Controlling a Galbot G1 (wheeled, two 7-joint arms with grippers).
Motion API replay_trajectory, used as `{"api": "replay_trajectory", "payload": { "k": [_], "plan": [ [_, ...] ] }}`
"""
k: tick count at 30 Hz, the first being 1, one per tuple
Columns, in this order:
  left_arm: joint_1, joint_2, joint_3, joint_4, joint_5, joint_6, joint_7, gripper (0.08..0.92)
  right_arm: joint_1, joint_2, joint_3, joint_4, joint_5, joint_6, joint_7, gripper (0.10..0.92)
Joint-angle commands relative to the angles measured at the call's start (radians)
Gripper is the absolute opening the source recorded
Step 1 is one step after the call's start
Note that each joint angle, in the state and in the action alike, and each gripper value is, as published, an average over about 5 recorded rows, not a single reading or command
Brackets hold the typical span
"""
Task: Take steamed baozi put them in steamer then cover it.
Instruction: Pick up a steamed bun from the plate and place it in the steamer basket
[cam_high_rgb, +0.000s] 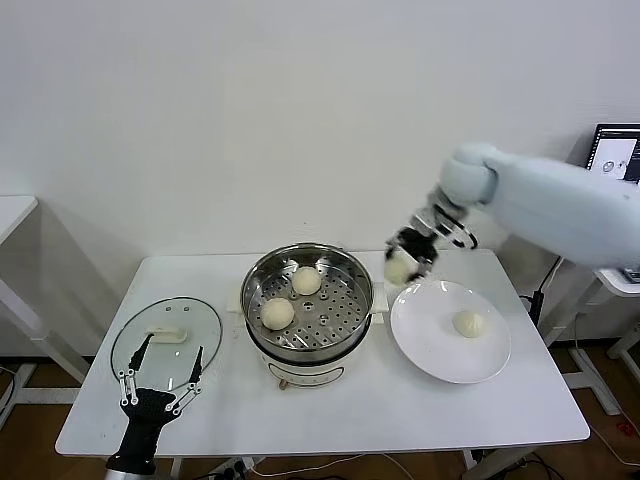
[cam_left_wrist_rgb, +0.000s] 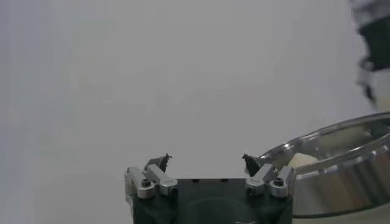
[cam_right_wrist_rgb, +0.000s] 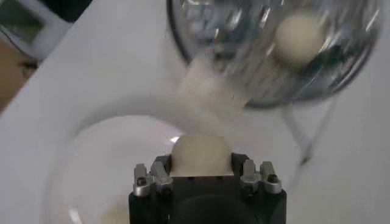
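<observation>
Next, my right hand releases the baozi on the bare front part of the steamer's perforated tray (cam_high_rgb: 320, 330).
The steamer (cam_high_rgb: 310, 350) stands mid-table with two steamed baozi (cam_high_rgb: 306, 281) (cam_high_rgb: 277, 313) on its perforated tray. My right gripper (cam_high_rgb: 402, 262) hangs just above the gap between steamer and plate, shut on a third baozi (cam_high_rgb: 398, 270). In the right wrist view that baozi (cam_right_wrist_rgb: 201, 152) sits between the jaws, with the steamer (cam_right_wrist_rgb: 244, 79) beyond. A further baozi (cam_high_rgb: 468, 323) lies on the white plate (cam_high_rgb: 430, 355). The cover (cam_high_rgb: 195, 325), a glass lid, lies flat at the left. My left gripper (cam_high_rgb: 160, 375) rests open at its near edge, holding nothing (cam_left_wrist_rgb: 206, 161).
The plate sits right of the steamer, close to its white side handle. A monitor (cam_high_rgb: 615, 150) stands past the table's far right corner. Bare tabletop (cam_high_rgb: 330, 415) runs along the front edge. The steamer rim (cam_left_wrist_rgb: 341, 170) shows in the left wrist view.
</observation>
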Motion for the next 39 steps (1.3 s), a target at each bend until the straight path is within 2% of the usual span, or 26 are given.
{"api": "replay_trajectory", "payload": {
  "k": [1,5,17,39],
  "plan": [
    [0.006,0.000,-0.004,-0.004,-0.002,-0.005,-0.002,0.823,0.073,0.225,0.014,0.134,-0.178,0.333,0.025,0.662],
    [0.010,0.000,-0.007,-0.004,-0.002,-0.009,-0.003,0.823,0.010,0.257,0.004,0.146,-0.287,0.425,0.078,0.662],
    [0.008,0.000,-0.008,-0.007,-0.008,-0.013,-0.006,0.823,-0.140,0.273,-0.004,0.118,-0.461,0.503,0.086,0.663],
    [0.007,-0.001,-0.010,0.001,-0.012,-0.019,-0.008,0.823,-0.201,0.271,0.005,0.093,-0.508,0.521,0.069,0.678]
  ]
}}
